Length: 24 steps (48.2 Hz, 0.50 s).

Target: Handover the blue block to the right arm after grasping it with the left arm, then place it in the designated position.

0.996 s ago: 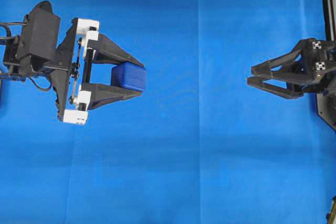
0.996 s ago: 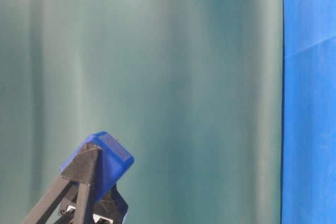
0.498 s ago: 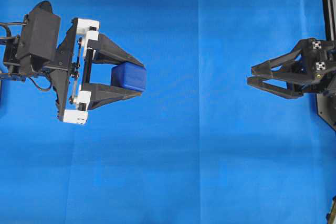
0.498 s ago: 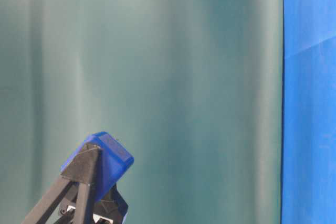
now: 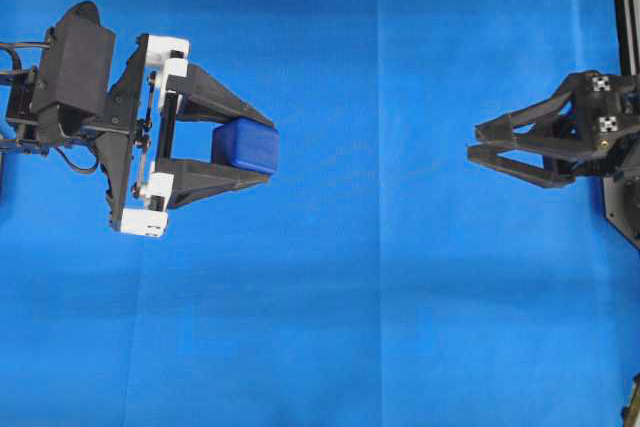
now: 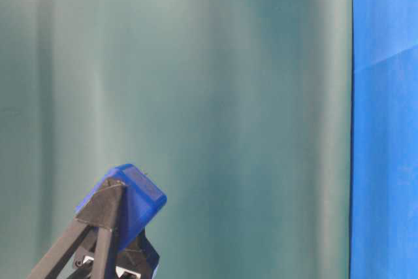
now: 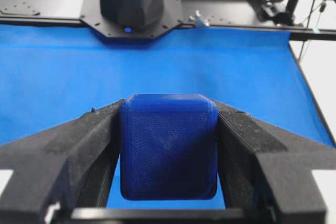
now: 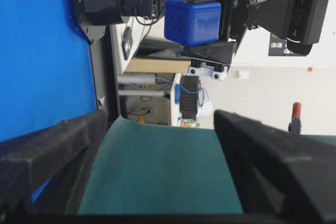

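Note:
My right gripper should move to the blue block's top and bottom side (image 5: 246, 143) (image 8: 209, 23) next and close there, between the fingers of my left gripper.
The blue block (image 5: 245, 145) is a small dark-blue cube with rounded edges. My left gripper (image 5: 266, 153), black with white blocks, is shut on it and holds it above the blue cloth. The left wrist view shows the block (image 7: 168, 150) clamped between both fingers (image 7: 79, 150). The table-level view shows the block (image 6: 136, 199) raised at the lower left. My all-black right gripper (image 5: 473, 144) is open and empty at the right, pointing at the left gripper, with a wide gap between them. In the right wrist view the block (image 8: 193, 20) shows ahead of the open fingers (image 8: 273, 156).
The blue cloth (image 5: 380, 297) covers the table. A black frame rail (image 5: 625, 7) runs along the right edge. A teal backdrop (image 6: 228, 96) fills the table-level view. The right arm's black base (image 7: 134, 3) stands at the cloth's far edge in the left wrist view.
My right gripper has crept slightly left toward the left gripper. The left gripper and the block have not moved.

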Each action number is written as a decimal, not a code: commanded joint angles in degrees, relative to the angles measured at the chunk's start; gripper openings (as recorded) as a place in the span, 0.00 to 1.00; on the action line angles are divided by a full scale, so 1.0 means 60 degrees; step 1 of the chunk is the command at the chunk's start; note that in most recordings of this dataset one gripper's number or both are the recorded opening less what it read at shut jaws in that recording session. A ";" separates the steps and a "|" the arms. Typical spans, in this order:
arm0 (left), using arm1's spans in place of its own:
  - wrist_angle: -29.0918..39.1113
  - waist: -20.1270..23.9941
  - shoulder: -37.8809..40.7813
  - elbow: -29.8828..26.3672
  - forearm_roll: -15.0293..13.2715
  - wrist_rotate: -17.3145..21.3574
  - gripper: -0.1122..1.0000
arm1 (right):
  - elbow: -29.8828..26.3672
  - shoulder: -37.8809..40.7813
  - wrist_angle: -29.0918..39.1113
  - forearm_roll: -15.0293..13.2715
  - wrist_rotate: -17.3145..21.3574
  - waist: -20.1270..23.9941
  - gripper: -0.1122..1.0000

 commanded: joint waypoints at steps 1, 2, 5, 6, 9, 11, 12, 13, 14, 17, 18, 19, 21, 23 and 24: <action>-0.0088 0.0015 -0.0132 -0.0146 -0.0015 -0.0015 0.52 | -0.0381 0.0234 -0.0073 0.0044 0.0029 0.0029 0.97; -0.0088 0.0015 -0.0132 -0.0146 0.0000 -0.0015 0.52 | -0.0425 0.0293 -0.0073 0.0044 0.0029 0.0029 0.97; -0.0059 0.0015 -0.0132 -0.0146 -0.0015 -0.0015 0.52 | -0.0601 0.0527 -0.0073 0.0044 0.0029 0.0029 0.97; -0.0073 0.0015 -0.0117 -0.0146 -0.0015 -0.0015 0.52 | -0.0659 0.0615 -0.0073 0.0044 0.0029 0.0029 0.97; -0.0073 0.0015 -0.0117 -0.0146 -0.0015 -0.0044 0.52 | -0.0850 0.0864 -0.0073 0.0044 0.0029 0.0015 0.97; -0.0073 0.0015 -0.0117 -0.0146 -0.0015 -0.0059 0.52 | -0.1011 0.1040 -0.0073 0.0044 0.0029 0.0015 0.97; -0.0073 0.0029 -0.0117 -0.0161 -0.0015 -0.0073 0.52 | -0.1128 0.1187 -0.0073 0.0044 0.0029 0.0015 0.97; -0.0073 0.0015 -0.0117 -0.0161 0.0000 -0.0088 0.52 | -0.1201 0.1289 -0.0088 0.0044 0.0029 0.0015 0.97; -0.0073 0.0015 -0.0117 -0.0161 -0.0015 -0.0103 0.52 | -0.1289 0.1392 -0.0073 0.0044 0.0029 0.0000 0.97; -0.0073 0.0015 -0.0117 -0.0161 -0.0015 -0.0146 0.52 | -0.1538 0.1729 -0.0103 0.0044 0.0029 -0.0029 0.97; -0.0073 0.0029 -0.0117 -0.0161 0.0000 -0.0146 0.52 | -0.1626 0.1846 -0.0117 0.0044 0.0029 -0.0029 0.97; -0.0073 0.0015 -0.0117 -0.0161 -0.0015 -0.0161 0.52 | -0.1714 0.1978 -0.0132 0.0044 0.0029 -0.0029 0.97; -0.0073 0.0015 -0.0117 -0.0161 -0.0015 -0.0161 0.52 | -0.1890 0.2227 -0.0176 0.0044 0.0029 -0.0044 0.97; -0.0073 0.0015 -0.0117 -0.0161 0.0000 -0.0161 0.52 | -0.2080 0.2476 -0.0220 0.0044 0.0029 -0.0059 0.97; -0.0073 0.0029 -0.0103 -0.0161 -0.0015 -0.0161 0.52 | -0.2227 0.2651 -0.0278 0.0044 0.0029 -0.0044 0.97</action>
